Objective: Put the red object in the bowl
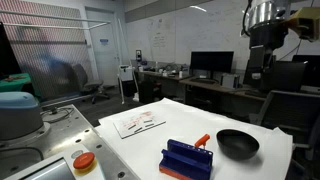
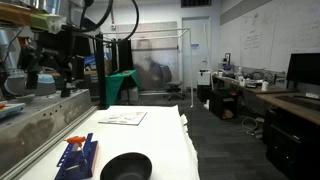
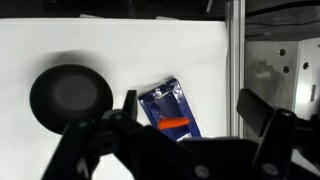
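Observation:
My gripper is to close next on the upper end of the red object (image 1: 205, 138) (image 3: 167, 124), where it sticks out above the blue rack toward the black bowl.
The red object (image 3: 175, 122) is a tool with a short orange-red handle, standing in the blue rack (image 3: 165, 103); it also shows in both exterior views (image 1: 202, 140) (image 2: 75, 139). The black bowl (image 3: 70, 95) sits on the white table beside the rack, also seen in both exterior views (image 1: 238, 144) (image 2: 125, 166). My gripper (image 3: 190, 112) hangs high above the table, fingers spread wide and empty, with the rack and tool between them in the wrist view. In an exterior view the gripper (image 1: 262, 62) is well above the bowl.
A thin white board (image 1: 138, 122) lies on the white table (image 1: 150, 145) farther back. A round orange-red button with yellow base (image 1: 84, 161) sits on the metal bench beside the table. A green-draped table (image 1: 18, 112) stands nearby. Desks with monitors (image 1: 211, 65) are behind.

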Robot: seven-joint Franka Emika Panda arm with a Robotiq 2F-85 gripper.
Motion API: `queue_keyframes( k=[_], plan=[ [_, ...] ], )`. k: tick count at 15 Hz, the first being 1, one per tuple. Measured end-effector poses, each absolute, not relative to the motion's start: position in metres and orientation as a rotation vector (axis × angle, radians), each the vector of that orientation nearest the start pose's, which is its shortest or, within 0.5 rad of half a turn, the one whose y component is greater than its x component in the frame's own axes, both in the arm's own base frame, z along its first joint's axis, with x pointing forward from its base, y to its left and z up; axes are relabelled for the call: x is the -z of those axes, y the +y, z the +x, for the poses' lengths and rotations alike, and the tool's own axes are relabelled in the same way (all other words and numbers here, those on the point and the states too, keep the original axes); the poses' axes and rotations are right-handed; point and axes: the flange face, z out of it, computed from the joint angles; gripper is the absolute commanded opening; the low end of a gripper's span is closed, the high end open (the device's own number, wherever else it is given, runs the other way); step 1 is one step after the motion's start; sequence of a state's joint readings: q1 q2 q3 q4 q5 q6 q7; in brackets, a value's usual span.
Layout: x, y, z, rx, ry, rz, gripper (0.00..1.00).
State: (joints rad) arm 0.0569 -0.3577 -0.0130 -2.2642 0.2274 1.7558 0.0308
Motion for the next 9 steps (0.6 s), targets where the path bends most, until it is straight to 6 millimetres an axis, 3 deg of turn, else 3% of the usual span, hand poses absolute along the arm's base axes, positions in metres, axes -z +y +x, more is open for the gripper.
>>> queue_keyframes(
  k=[6,9],
  plan=[
    [-0.497,0.038,0.427,-0.218,0.064,-2.914,1.00],
    [-0.491,0.049,0.435,-0.210,0.272,-2.932,1.00]
  ],
)
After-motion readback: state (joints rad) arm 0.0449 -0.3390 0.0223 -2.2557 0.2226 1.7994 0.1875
